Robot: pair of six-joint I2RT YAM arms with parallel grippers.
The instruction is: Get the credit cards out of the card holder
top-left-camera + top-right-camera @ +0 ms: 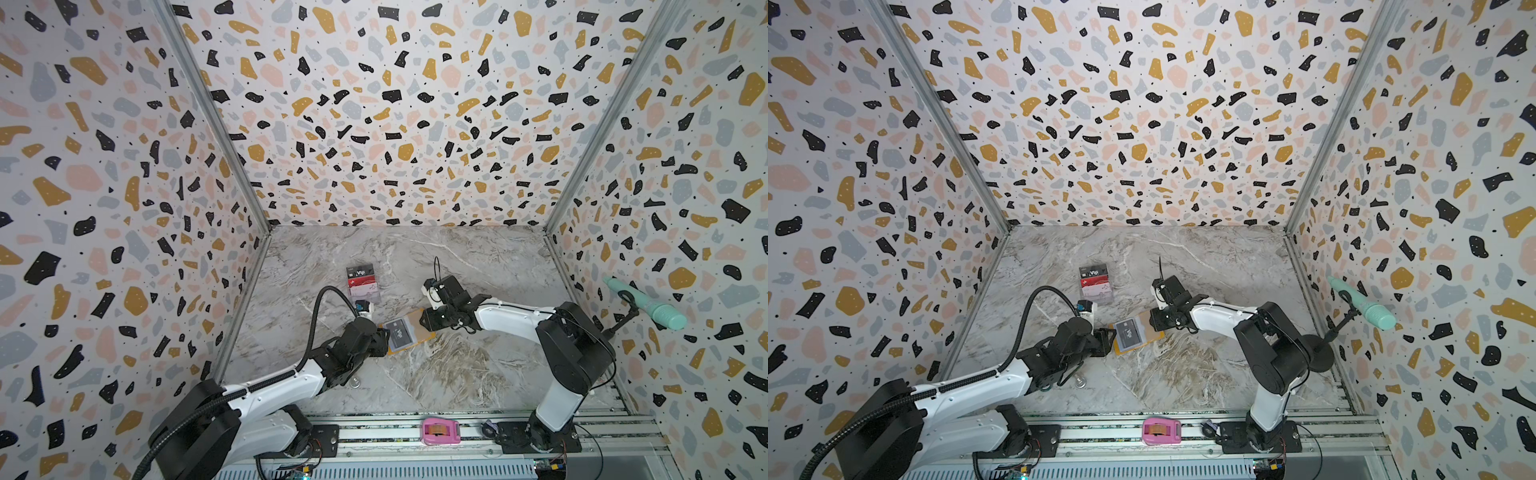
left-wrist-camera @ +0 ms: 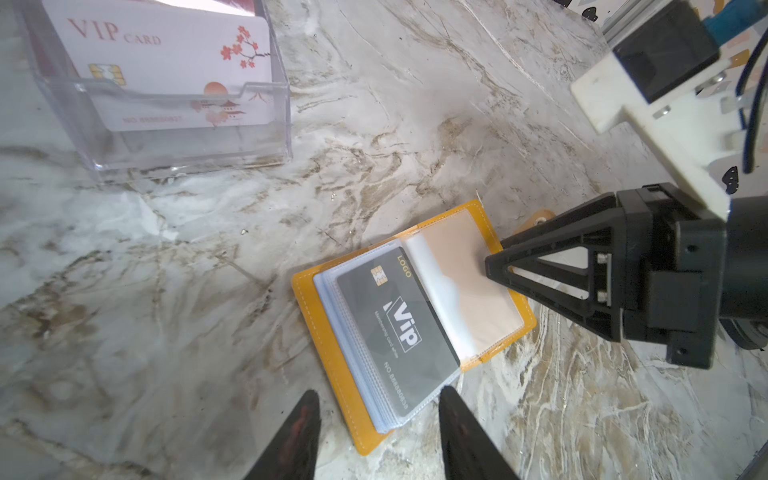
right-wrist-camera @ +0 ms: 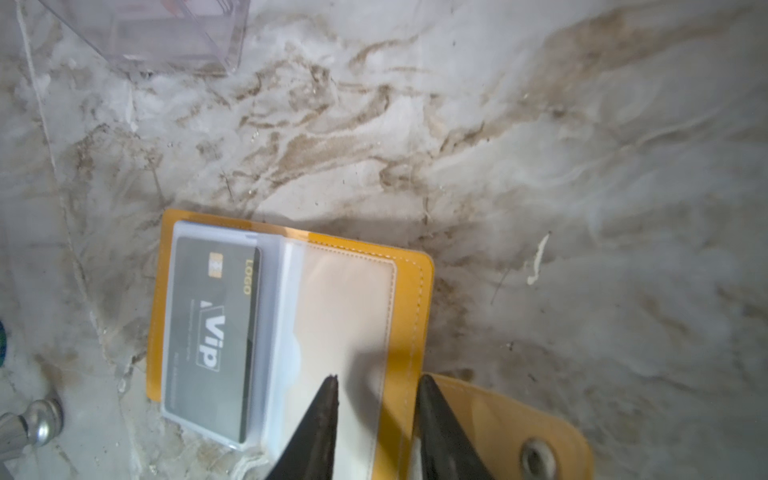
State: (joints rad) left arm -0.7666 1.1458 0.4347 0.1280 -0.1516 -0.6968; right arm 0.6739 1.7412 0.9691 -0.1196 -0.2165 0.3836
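Note:
The card holder sits crooked to my left gripper, so next I straighten it and pinch its sleeve-stack edge (image 2: 352, 353) before my right gripper works on the grey card.
The mustard-yellow card holder (image 1: 420, 319) (image 1: 1148, 320) (image 2: 309, 309) (image 3: 409, 299) lies open on the marble. A dark grey "Vip" credit card (image 1: 400, 332) (image 1: 1128, 333) (image 2: 399, 328) (image 3: 212, 328) sits in its top clear sleeve. My left gripper (image 1: 384, 337) (image 2: 379, 390) is open, its tips just short of the holder's sleeve-stack edge. My right gripper (image 1: 424, 322) (image 3: 377, 376) is open a little, with one tip on the beige inner page and the other at the yellow border by the snap tab. A white floral VIP card (image 2: 166, 66) stands in the clear acrylic stand (image 1: 365, 293) (image 2: 187, 141), with a dark red card (image 1: 360, 283) behind it.
A small metal knob (image 1: 355, 382) (image 3: 33, 415) lies by the left arm. A pink tape dispenser (image 1: 440, 431) sits on the front rail. A teal microphone (image 1: 648, 303) on a stand is at the right wall. Patterned walls close three sides.

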